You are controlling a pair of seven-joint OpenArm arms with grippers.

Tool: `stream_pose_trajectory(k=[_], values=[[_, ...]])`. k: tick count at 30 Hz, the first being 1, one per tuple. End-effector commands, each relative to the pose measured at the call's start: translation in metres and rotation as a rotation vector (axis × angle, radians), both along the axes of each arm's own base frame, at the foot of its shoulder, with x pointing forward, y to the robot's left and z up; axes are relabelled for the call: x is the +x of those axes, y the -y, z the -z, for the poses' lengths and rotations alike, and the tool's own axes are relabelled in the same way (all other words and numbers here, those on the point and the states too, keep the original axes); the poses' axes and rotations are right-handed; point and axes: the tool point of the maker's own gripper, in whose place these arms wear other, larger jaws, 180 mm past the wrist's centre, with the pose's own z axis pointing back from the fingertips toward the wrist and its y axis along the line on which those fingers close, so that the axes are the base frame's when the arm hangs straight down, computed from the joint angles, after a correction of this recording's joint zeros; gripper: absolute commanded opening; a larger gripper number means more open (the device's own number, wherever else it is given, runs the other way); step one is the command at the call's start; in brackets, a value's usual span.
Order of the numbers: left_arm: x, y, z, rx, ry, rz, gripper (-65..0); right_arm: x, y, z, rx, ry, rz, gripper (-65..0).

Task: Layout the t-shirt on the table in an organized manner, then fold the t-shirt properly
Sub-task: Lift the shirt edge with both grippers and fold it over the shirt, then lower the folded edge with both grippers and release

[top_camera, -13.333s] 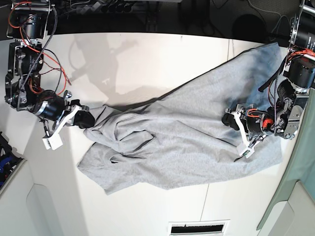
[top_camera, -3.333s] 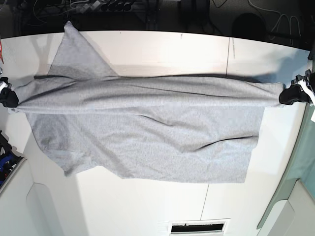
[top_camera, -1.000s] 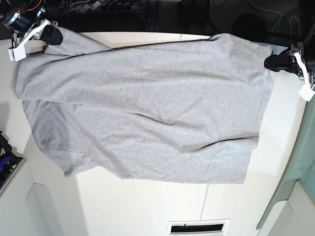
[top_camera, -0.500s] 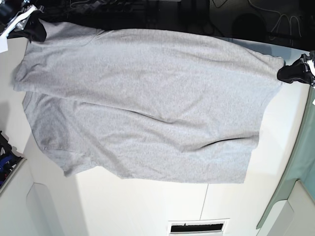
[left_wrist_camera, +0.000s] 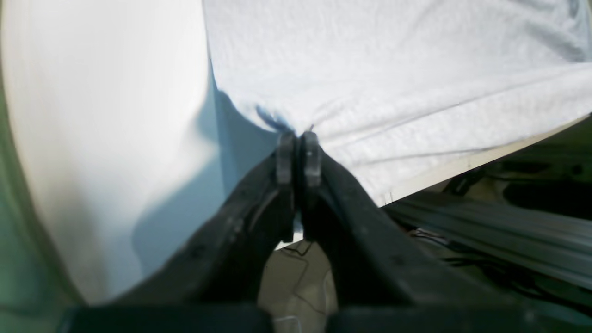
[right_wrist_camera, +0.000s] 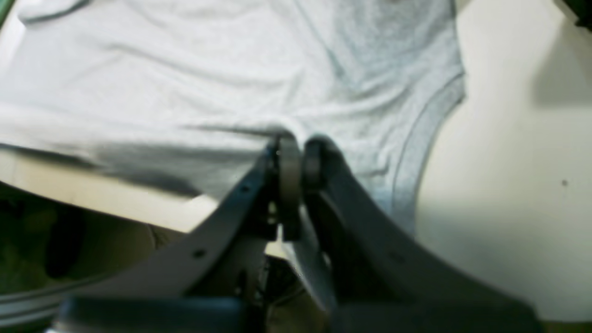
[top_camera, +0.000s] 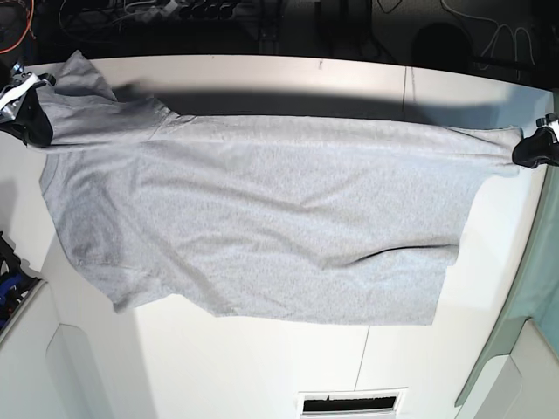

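Note:
I will use my left gripper to let go of the t-shirt's corner on the shirt's side edge (top_camera: 467,227) (left_wrist_camera: 218,44), just past the end of the dark crease.
The light grey t-shirt (top_camera: 262,218) lies spread wide across the white table (top_camera: 262,367), plain side up, with its far edge stretched taut between my two grippers. At the table's right end, my left gripper (top_camera: 529,150) is shut on a corner of the shirt; in the left wrist view the fingertips (left_wrist_camera: 298,148) pinch the cloth (left_wrist_camera: 393,69) well above the table (left_wrist_camera: 92,115). My right gripper (top_camera: 31,115) is shut on the shirt at the far left, near a sleeve. The right wrist view shows those jaws (right_wrist_camera: 298,155) closed on bunched fabric (right_wrist_camera: 185,69) beside a hemmed sleeve edge (right_wrist_camera: 425,138).
A pale green panel (top_camera: 541,288) borders the table on the right. A vent slot (top_camera: 352,404) sits at the near edge. Dark cables and equipment (top_camera: 218,17) lie beyond the far edge. A thin seam (top_camera: 407,83) crosses the tabletop.
Both grippers have moved up with the shirt's far edge. That edge now runs higher above the table, leaving a bare strip with a shadow behind it.

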Motion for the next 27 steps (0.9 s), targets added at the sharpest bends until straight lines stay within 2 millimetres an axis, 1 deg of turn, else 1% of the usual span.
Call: stream_pose_trajectory(k=[1,3,5,8,11,14,17,21,25,27], values=[[0.009,-0.006,-0.015,0.024,0.042,0.011,-65.0,0.006,0.006,-0.012,-0.015,0.045,0.009,-65.0],[0.011,-0.006,-0.017,0.02,0.051,0.01,-65.0,0.008,0.007,-0.015,-0.016,0.06,0.015,-65.0],[0.015,-0.006,-0.02,0.015,0.083,-0.001,-65.0,0.015,0.006,-0.02,-0.009,0.098,0.016,-65.0],[0.027,-0.011,-0.026,0.038,0.162,-0.026,-65.0,0.03,0.003,-0.026,0.0,0.135,0.007,-65.0],[0.031,-0.016,-0.025,0.072,0.195,-0.041,-65.0,0.048,0.006,-0.021,-0.004,0.146,0.006,-65.0],[0.03,-0.019,-0.019,0.11,0.202,-0.046,-65.0,0.065,0.005,-0.01,0.019,0.127,-0.01,-65.0],[0.036,-0.023,-0.022,0.143,0.249,-0.054,-65.0,0.084,-0.002,-0.002,0.064,0.12,-0.024,-65.0],[0.041,-0.03,-0.023,0.201,0.289,-0.054,-65.0,0.098,-0.008,0.016,0.071,0.08,-0.037,-65.0],[0.058,-0.027,-0.027,0.202,0.327,-0.06,-65.0,0.113,-0.017,0.033,0.07,0.041,-0.059,-65.0],[0.067,-0.024,-0.024,0.201,0.332,-0.051,-65.0,0.116,-0.02,0.044,0.053,0.017,-0.071,-65.0]])
